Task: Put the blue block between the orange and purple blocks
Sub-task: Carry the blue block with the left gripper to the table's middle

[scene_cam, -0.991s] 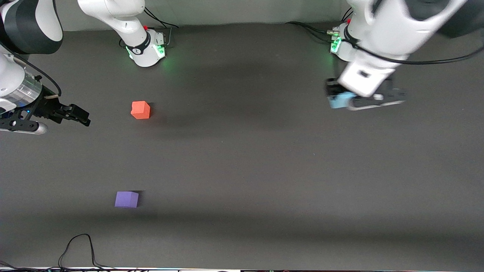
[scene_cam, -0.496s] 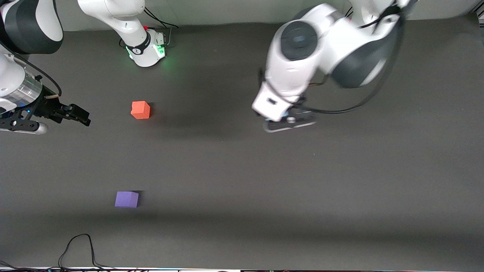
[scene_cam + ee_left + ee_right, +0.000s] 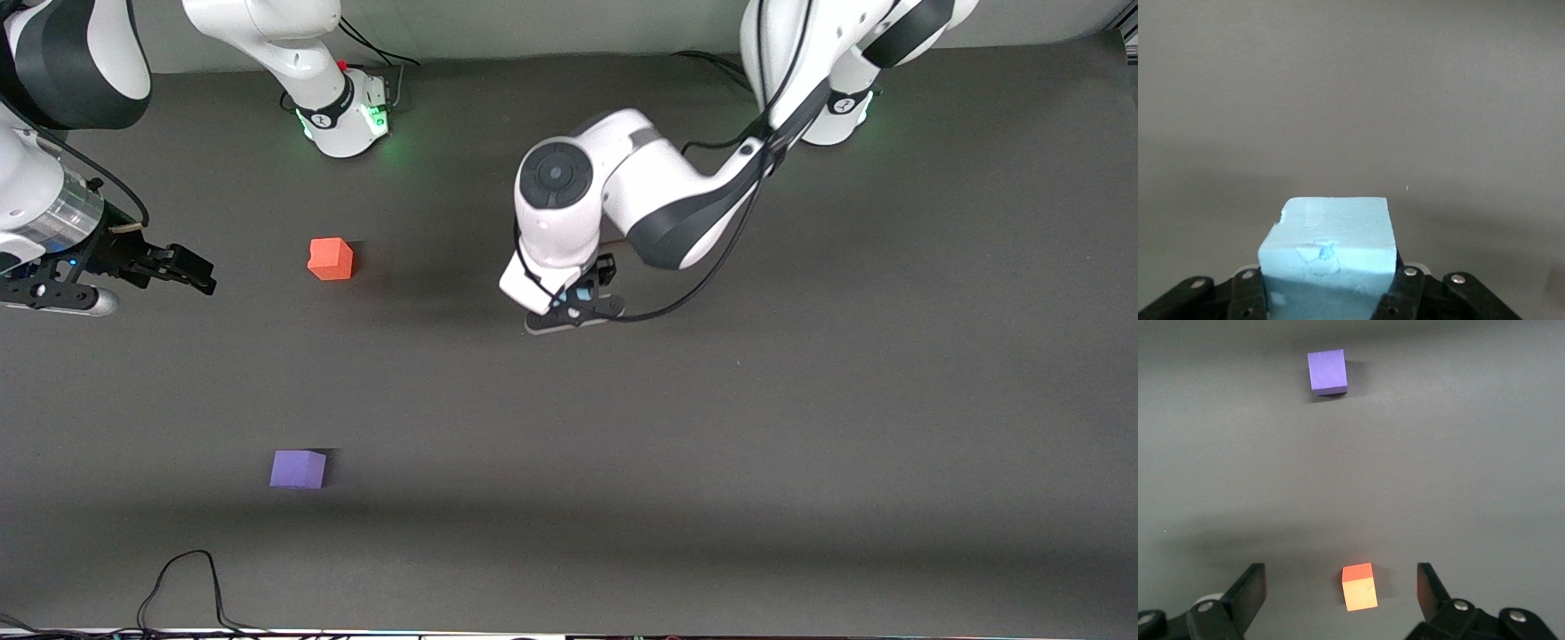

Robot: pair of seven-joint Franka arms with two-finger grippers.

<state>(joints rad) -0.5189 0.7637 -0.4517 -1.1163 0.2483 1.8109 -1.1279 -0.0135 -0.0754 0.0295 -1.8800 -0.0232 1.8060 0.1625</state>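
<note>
The blue block, now held over the table's middle, will be let go by my left gripper on the mat in the middle of the table [image 3: 540, 327], a little closer to the front camera than the orange block.
My left gripper [image 3: 576, 300] is shut on the light blue block [image 3: 582, 292] and holds it over the middle of the table. In the left wrist view the blue block [image 3: 1328, 250] fills the space between the left gripper's [image 3: 1328, 293] black fingers. The orange block [image 3: 331, 259] sits on the mat toward the right arm's end. The purple block [image 3: 298, 468] lies nearer the front camera than the orange block. My right gripper [image 3: 191, 271] is open and empty, in the air beside the orange block. The right wrist view shows the right gripper [image 3: 1341, 579], the orange block [image 3: 1360, 588] and the purple block [image 3: 1327, 371].
The dark grey mat [image 3: 711, 444] covers the table. The right arm's base [image 3: 347, 120] and the left arm's base [image 3: 836, 116] stand along the edge farthest from the front camera. A black cable [image 3: 191, 578] loops at the edge nearest the camera.
My left arm has swung from near its own base toward the table's middle, carrying the blue block closer to the orange block. The right arm has not moved.
</note>
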